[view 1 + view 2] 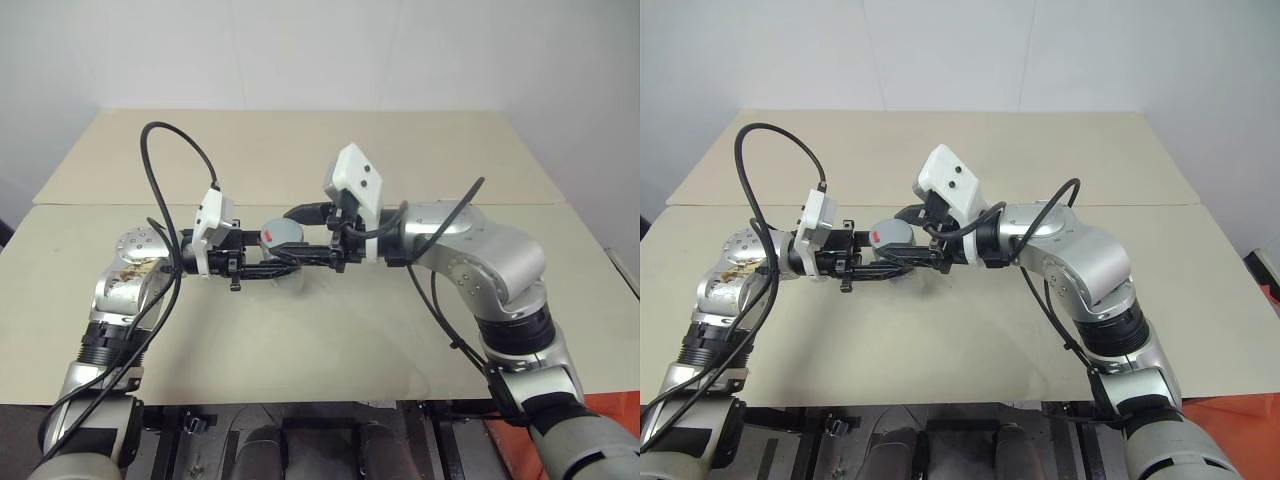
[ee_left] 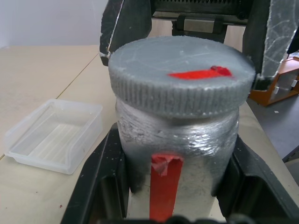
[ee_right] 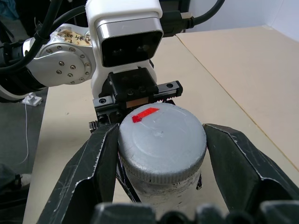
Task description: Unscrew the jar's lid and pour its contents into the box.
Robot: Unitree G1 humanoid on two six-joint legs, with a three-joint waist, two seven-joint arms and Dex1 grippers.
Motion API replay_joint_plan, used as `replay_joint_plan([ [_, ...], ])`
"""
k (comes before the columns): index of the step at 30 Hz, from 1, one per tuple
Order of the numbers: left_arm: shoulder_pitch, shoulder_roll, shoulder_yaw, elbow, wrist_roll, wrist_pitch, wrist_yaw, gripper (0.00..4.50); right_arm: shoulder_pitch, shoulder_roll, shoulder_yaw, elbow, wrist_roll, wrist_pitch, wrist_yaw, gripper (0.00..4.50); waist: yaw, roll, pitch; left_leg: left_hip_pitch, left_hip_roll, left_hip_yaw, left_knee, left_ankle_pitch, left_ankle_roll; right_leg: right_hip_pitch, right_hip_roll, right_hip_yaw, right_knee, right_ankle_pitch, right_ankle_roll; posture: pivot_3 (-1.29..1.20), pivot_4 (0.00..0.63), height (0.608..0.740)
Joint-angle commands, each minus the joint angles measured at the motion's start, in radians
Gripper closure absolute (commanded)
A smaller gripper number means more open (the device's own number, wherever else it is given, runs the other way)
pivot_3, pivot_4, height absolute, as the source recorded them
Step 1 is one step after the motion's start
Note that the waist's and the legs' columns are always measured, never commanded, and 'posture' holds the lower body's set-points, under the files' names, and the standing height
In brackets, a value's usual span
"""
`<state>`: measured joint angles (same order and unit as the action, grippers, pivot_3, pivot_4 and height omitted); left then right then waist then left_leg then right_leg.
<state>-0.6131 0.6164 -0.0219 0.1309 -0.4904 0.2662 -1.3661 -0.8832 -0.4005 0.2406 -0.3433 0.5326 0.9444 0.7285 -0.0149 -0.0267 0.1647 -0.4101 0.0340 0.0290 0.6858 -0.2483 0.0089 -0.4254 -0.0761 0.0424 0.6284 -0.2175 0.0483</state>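
Next, my right gripper sets the grey lid, which still sits on the jar, down on the bare beige table (image 1: pixel 390 272) just below the base of my right gripper.
The jar (image 2: pixel 187 140), silver with a red stripe down its side, is held off the table with my left gripper (image 1: pixel 272 262) shut on its body. Its black fingers (image 2: pixel 100 186) press both sides of the glass. The grey lid (image 2: pixel 182 74) with a red mark sits on the jar. My right gripper (image 3: pixel 161 140) reaches in from the opposite side, and its fingers (image 3: pixel 100 163) lie against the lid's ribbed rim on both sides. The box (image 2: pixel 51 135), a shallow clear plastic tray, rests empty on the table beyond the jar.
Both arms meet over the middle of a beige table (image 1: pixel 330 330). A seam (image 1: pixel 500 204) separates it from a second table behind. An orange rack (image 2: pixel 280 84) stands off the table's near right corner.
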Motion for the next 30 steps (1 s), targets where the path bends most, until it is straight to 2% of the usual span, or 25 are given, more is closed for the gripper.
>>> replay_joint_plan([
  [1,-0.004,0.015,0.025,-0.030,-0.008,-0.008,0.002,2.52,-0.010,0.000,-0.004,-0.017,-0.003,-0.023,0.009,1.72,0.000,0.000,0.000,0.000,0.000,0.000,0.000,0.000,0.000,0.000,0.000,0.000,0.000,0.000,0.000,0.00,0.150,0.740],
  [6,0.004,0.016,0.017,-0.028,0.000,-0.015,-0.004,2.52,-0.034,0.008,-0.062,-0.007,0.044,0.016,0.004,1.72,0.000,0.000,0.000,0.000,0.000,0.000,0.000,0.000,0.000,0.000,0.000,0.000,0.000,0.000,0.000,0.00,0.150,0.740],
  [14,0.006,0.011,-0.002,-0.013,0.023,-0.044,-0.032,2.52,-0.102,0.025,-0.225,0.055,0.219,0.179,-0.028,1.72,0.001,0.000,0.000,0.000,0.000,0.000,0.000,0.000,0.000,0.000,0.000,0.000,0.000,0.000,0.000,0.00,0.150,0.740],
  [17,0.003,0.007,-0.004,-0.009,0.026,-0.049,-0.034,2.52,-0.106,0.023,-0.248,0.063,0.241,0.206,-0.043,1.72,0.000,0.000,0.000,0.000,0.000,0.000,0.000,0.000,0.000,0.000,0.000,0.000,0.001,0.000,0.000,0.00,0.150,0.740],
  [20,-0.002,0.005,0.001,-0.001,0.029,-0.053,-0.029,2.52,-0.085,-0.010,-0.252,0.050,0.200,0.178,-0.080,1.72,0.001,0.000,0.000,0.000,0.000,0.000,0.000,0.000,0.000,0.000,0.000,0.000,0.000,0.000,0.000,0.00,0.150,0.740],
  [23,-0.007,0.007,0.018,0.007,0.024,-0.055,-0.011,2.52,-0.013,-0.077,-0.278,0.035,0.141,0.125,-0.117,1.72,0.004,0.000,0.000,-0.001,0.000,0.000,0.000,0.000,0.000,0.000,0.000,0.000,0.000,0.000,0.000,0.00,0.150,0.740],
  [30,-0.034,0.000,0.056,0.053,0.039,-0.087,0.062,2.52,0.300,-0.231,-0.295,-0.035,-0.049,-0.071,-0.174,1.72,0.003,0.000,0.000,-0.003,0.000,0.000,0.000,0.000,0.000,-0.001,0.000,-0.001,-0.001,0.000,0.000,0.00,0.150,0.740],
])
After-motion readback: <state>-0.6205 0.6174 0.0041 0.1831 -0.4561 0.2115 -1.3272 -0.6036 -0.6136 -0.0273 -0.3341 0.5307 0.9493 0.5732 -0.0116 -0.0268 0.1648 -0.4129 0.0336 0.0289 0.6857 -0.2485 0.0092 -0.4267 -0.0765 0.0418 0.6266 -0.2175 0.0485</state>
